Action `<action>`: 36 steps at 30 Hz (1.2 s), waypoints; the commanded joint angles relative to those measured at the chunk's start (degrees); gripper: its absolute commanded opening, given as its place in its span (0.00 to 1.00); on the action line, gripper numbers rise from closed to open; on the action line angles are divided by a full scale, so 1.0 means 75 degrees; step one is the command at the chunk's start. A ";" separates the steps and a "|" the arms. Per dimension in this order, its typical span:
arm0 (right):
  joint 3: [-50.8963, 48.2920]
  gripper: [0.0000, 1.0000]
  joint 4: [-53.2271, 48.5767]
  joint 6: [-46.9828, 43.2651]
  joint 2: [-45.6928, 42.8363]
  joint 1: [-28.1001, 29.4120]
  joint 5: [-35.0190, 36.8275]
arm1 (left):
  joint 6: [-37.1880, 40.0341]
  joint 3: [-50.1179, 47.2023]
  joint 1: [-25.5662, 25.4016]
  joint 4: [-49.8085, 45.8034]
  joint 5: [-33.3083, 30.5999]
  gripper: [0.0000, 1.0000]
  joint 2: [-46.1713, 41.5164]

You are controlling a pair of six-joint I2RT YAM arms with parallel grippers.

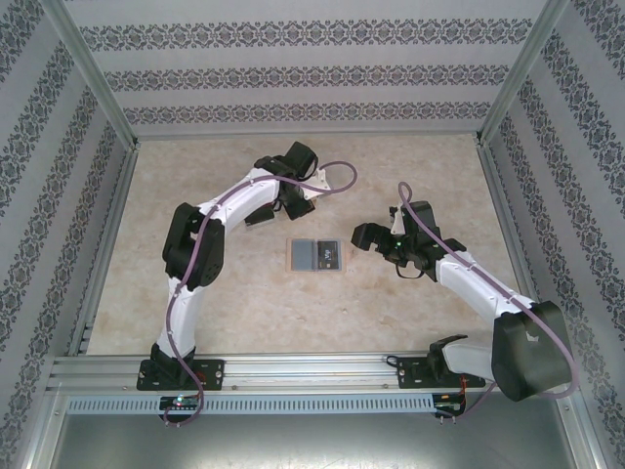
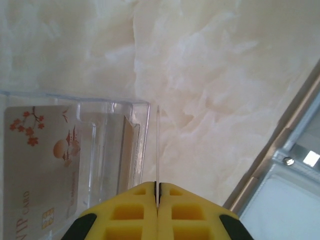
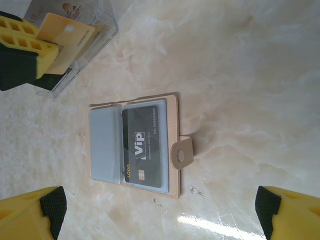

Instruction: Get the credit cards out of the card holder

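Observation:
My left gripper should put the orange-yellow credit card down into the slot beside the pale card (image 1: 294, 204) (image 2: 57, 170) in the clear box.
The card holder (image 3: 172, 145) lies open and flat on the table, tan-edged with a snap tab; it also shows in the top view (image 1: 301, 256). Its left grey-blue pocket (image 3: 105, 145) looks empty. A dark credit card (image 3: 145, 145) marked VIP sits in the right pocket. My left gripper (image 3: 52, 47) is shut on an orange-yellow credit card (image 3: 70, 35) above a clear box. From the left wrist that card (image 2: 158, 145) is edge-on, pinched in the left gripper (image 2: 158, 187). My right gripper (image 3: 160, 220) hangs open over the table, near the holder's snap side, touching nothing.
The clear plastic box (image 2: 135, 145) stands up-left of the holder, and a pale card with red blossoms (image 2: 45, 165) lies in it. The holder's tan edge (image 2: 280, 150) runs close past the box. Patterned walls close in the table (image 1: 195, 283).

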 commanded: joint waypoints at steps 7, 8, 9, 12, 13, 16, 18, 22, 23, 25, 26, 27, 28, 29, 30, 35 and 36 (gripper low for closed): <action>-0.0073 0.98 0.0162 0.0197 0.0157 -0.0062 -0.0075 | 0.0340 0.0590 0.0159 -0.0479 -0.0529 0.00 0.0174; -0.0072 0.98 0.0168 0.0207 0.0168 -0.0060 -0.0096 | 0.0350 0.0601 0.0162 -0.0484 -0.0530 0.00 0.0175; -0.0083 0.98 0.0161 0.0204 0.0172 -0.0055 -0.0086 | 0.0374 0.0610 0.0155 -0.0483 -0.0545 0.00 0.0172; -0.0097 0.98 0.0163 0.0219 0.0157 -0.0063 -0.0097 | 0.0425 0.0639 0.0172 -0.0479 -0.0663 0.00 0.0222; -0.0109 0.98 0.0171 0.0222 0.0154 -0.0055 -0.0095 | 0.0437 0.0645 0.0185 -0.0488 -0.0705 0.00 0.0256; -0.0119 0.98 0.0158 0.0221 0.0134 -0.0055 -0.0097 | 0.0449 0.0669 0.0192 -0.0468 -0.0814 0.00 0.0343; -0.0121 0.98 0.0160 0.0218 0.0139 -0.0064 -0.0103 | 0.0451 0.0657 0.0207 -0.0434 -0.0865 0.00 0.0382; -0.0121 0.98 0.0170 0.0233 0.0145 -0.0063 -0.0120 | 0.0437 0.0668 0.0214 -0.0264 -0.1062 0.00 0.0439; -0.0121 0.98 0.0165 0.0244 0.0145 -0.0062 -0.0128 | 0.0421 0.0684 0.0221 -0.0248 -0.1091 0.01 0.0470; -0.0121 0.98 0.0163 0.0245 0.0148 -0.0063 -0.0131 | 0.0383 0.0704 0.0232 -0.0208 -0.1171 0.03 0.0504; -0.0111 0.98 0.0161 0.0245 0.0155 -0.0064 -0.0132 | 0.0377 0.0713 0.0232 -0.0200 -0.1220 0.04 0.0539; -0.0109 0.98 0.0167 0.0251 0.0156 -0.0061 -0.0141 | 0.0367 0.0707 0.0237 -0.0176 -0.1263 0.05 0.0552; -0.0109 0.98 0.0169 0.0262 0.0157 -0.0061 -0.0142 | 0.0353 0.0705 0.0241 -0.0152 -0.1307 0.05 0.0564; -0.0109 0.98 0.0171 0.0250 0.0157 -0.0060 -0.0143 | 0.0343 0.0704 0.0253 -0.0139 -0.1315 0.07 0.0578; -0.0109 0.98 0.0161 0.0256 0.0157 -0.0059 -0.0155 | 0.0351 0.0708 0.0256 -0.0121 -0.1336 0.08 0.0588; -0.0097 0.98 0.0162 0.0270 0.0192 -0.0057 -0.0161 | 0.0315 0.0716 0.0267 -0.0047 -0.1310 0.19 0.0582; -0.0097 0.98 0.0166 0.0274 0.0192 -0.0063 -0.0166 | 0.0288 0.0726 0.0267 -0.0016 -0.1329 0.23 0.0576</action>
